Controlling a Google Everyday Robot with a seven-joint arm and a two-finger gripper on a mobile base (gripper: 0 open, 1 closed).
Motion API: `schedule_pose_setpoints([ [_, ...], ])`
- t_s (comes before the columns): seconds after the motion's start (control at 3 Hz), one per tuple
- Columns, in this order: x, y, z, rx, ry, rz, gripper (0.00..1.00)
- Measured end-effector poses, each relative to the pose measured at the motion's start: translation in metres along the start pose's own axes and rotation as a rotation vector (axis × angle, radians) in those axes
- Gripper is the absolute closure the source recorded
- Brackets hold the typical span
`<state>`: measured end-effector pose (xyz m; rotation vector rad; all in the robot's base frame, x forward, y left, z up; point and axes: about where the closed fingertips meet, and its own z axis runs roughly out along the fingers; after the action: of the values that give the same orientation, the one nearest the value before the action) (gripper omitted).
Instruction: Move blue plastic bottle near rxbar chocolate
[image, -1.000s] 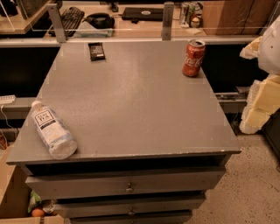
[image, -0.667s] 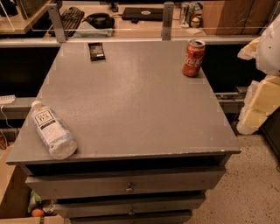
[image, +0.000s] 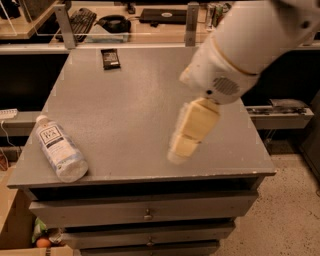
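Note:
Next, my gripper should go to the white label (image: 59, 149) at the middle of the blue plastic bottle and close there.
The blue plastic bottle (image: 59, 149) lies on its side at the front left corner of the grey table (image: 125, 100), with its white cap pointing to the back left. The rxbar chocolate (image: 110, 58), a small black wrapper, lies flat near the back edge, left of centre. My gripper (image: 179, 149) hangs from the white arm (image: 245, 45) over the front right part of the table. It is well to the right of the bottle and holds nothing that I can see.
The arm covers the table's back right area, where the red can stood. Two grey posts (image: 65, 25) (image: 192, 22) stand at the back edge, with a keyboard (image: 80, 20) and a desk behind. Drawers (image: 145, 210) are below the tabletop, and a cardboard box (image: 10, 220) is at lower left.
The arm has swung in from the right edge to above the front right of the table and now hides the red can. The bottle and the bar have not moved.

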<state>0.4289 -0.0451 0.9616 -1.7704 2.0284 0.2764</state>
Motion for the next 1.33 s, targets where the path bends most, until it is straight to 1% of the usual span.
schedule_pose_setpoints([
  [0.33, -0.11, 0.039, 0.037, -0.105, -0.138, -0.043, 0.0],
  [0.67, -0.101, 0.037, 0.03, -0.088, -0.125, -0.044, 0.0],
  [1.0, -0.101, 0.038, 0.026, -0.078, -0.14, -0.033, 0.0],
  [1.33, -0.122, 0.039, 0.066, -0.107, -0.192, 0.018, 0.0],
])
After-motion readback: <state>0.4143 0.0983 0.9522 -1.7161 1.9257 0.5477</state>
